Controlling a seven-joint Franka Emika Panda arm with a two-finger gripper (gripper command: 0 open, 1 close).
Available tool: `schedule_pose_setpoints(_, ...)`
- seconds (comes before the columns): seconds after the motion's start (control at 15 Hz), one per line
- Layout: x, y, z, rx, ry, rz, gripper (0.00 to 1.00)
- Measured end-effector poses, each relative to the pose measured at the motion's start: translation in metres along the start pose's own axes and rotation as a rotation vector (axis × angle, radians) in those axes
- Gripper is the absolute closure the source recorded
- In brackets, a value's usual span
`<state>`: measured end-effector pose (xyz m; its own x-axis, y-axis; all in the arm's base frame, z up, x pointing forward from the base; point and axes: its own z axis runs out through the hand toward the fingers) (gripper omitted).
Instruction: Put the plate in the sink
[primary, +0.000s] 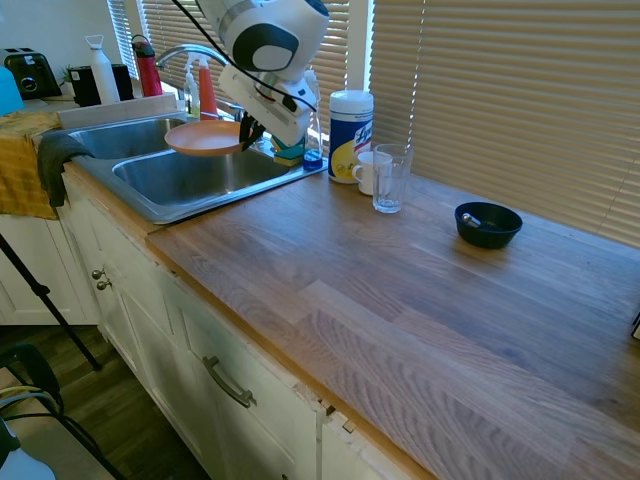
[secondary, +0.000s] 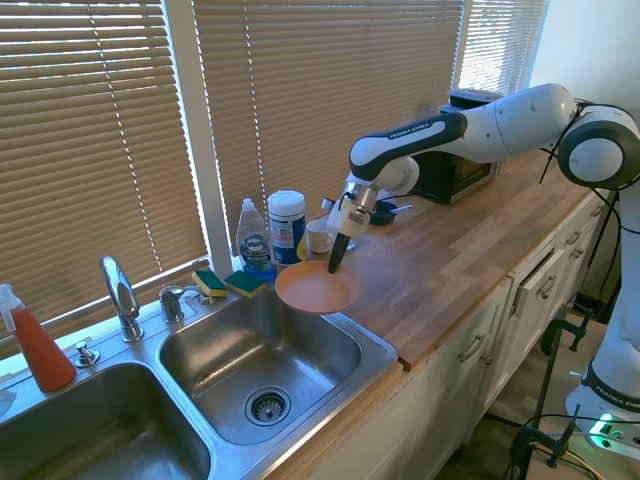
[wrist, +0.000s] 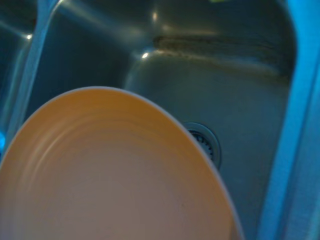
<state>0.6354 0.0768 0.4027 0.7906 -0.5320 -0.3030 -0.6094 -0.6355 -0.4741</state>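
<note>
The plate, which hangs level over that basin now, will be released by my gripper on the bottom of the basin (primary: 183, 200) (wrist: 164, 156) nearest the wooden counter, beside the drain.
The salmon-orange plate (primary: 203, 139) (secondary: 314, 289) (wrist: 110, 180) hangs level in the air over the sink basin nearest the wooden counter. My gripper (primary: 248, 130) (secondary: 335, 264) is shut on the plate's rim, on the side toward the counter. The stainless double-basin sink (primary: 190, 180) (secondary: 245, 400) lies below, its drain (secondary: 267, 405) (wrist: 204, 140) showing beneath the plate. The curved chrome faucet (primary: 185, 55) (secondary: 120, 297) stands behind the basins.
Sponges (secondary: 228, 283), a dish soap bottle (secondary: 252, 238) and a wipes canister (primary: 350, 135) (secondary: 287, 226) sit by the sink's back corner. A mug (primary: 367, 172), a clear glass (primary: 389, 178) and a small dark bowl (primary: 488, 224) stand on the counter. A red spray bottle (secondary: 35, 340) is behind the far basin.
</note>
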Motion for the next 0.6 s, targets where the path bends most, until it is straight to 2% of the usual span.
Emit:
schedule_pose_setpoints(0.2,-0.028,-0.030,0.023,-0.026,0.028,0.004,1.00)
schedule_pose_setpoints(0.33,-0.034,-0.036,0.027,-0.038,0.041,0.014,1.00)
schedule_pose_setpoints(0.6,-0.056,-0.065,0.042,-0.098,0.071,0.013,1.00)
